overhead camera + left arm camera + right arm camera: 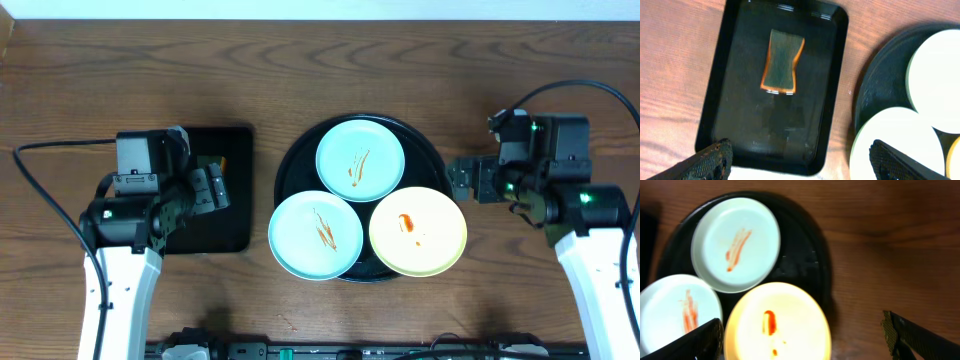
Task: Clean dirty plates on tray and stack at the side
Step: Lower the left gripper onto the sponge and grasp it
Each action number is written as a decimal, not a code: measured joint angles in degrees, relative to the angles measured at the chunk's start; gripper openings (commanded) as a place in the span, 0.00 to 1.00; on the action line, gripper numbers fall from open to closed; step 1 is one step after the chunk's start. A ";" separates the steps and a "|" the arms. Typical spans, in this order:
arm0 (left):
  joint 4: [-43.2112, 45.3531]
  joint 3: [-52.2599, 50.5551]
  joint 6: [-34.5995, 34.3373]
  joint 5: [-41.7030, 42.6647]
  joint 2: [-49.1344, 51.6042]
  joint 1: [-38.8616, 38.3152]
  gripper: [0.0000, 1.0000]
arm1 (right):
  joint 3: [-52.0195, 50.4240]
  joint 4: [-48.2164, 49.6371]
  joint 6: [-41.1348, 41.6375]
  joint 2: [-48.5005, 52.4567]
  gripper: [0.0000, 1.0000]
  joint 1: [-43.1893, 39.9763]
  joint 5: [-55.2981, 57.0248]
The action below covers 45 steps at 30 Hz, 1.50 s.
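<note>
I need to close my left gripper on the narrow middle (212, 163) (782, 62) of the green and orange sponge in the black rectangular tray.
The round black tray (296, 165) holds three plates. A mint plate (375, 148) at the back and a mint plate (300, 245) at the front left both carry orange-red streaks. A yellow plate (435, 245) at the front right has a red sauce spot. My left gripper (216, 187) is open and empty above the rectangular tray. My right gripper (463, 181) is open and empty just right of the round tray. The right wrist view shows the yellow plate (790, 320) and both mint plates (755, 225) (665, 310). The left wrist view shows the round tray (880, 85).
A small rectangular black tray (235, 215) sits left of the round tray and holds a green and orange sponge (782, 61). Bare wood tabletop (320, 70) lies behind and to the right (890, 245).
</note>
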 measured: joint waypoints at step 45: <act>6.97 11.10 2.80 -5.25 42.97 0.79 0.64 | 0.48 2.89 -0.92 1.01 0.96 0.00 -8.52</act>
